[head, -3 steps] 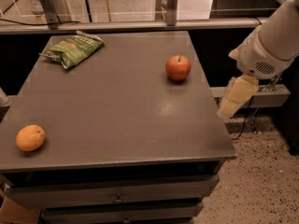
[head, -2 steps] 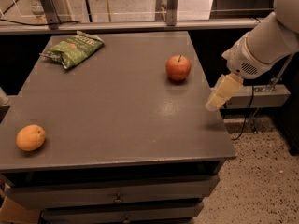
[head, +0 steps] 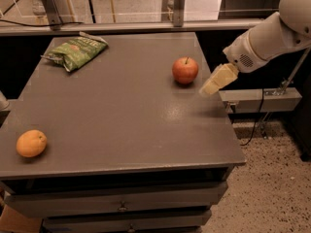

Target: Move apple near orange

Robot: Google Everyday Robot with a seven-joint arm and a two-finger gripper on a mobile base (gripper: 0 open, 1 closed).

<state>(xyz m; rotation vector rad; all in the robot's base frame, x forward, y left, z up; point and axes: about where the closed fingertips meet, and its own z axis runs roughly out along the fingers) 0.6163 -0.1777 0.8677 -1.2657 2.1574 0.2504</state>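
Observation:
The red apple should be gripped next by my gripper by the side (head: 194,71) nearest the white arm, because the apple must go near the orange.
The red apple (head: 185,70) with a short dark stem stands upright on the grey table (head: 121,110), right of centre toward the far side. The orange (head: 31,143) lies near the table's front left corner, far from the apple. My gripper (head: 210,87) reaches in from the right on a white arm and hangs just right of the apple, a little above the table's right edge, not touching the fruit.
A green chip bag (head: 77,51) lies at the table's far left corner. A rail with metal posts (head: 179,4) runs behind the table. Drawers sit below the front edge. Speckled floor and a cable lie to the right.
My gripper has moved left and up from beyond the table's right edge toward the apple. The apple, orange and bag have not moved.

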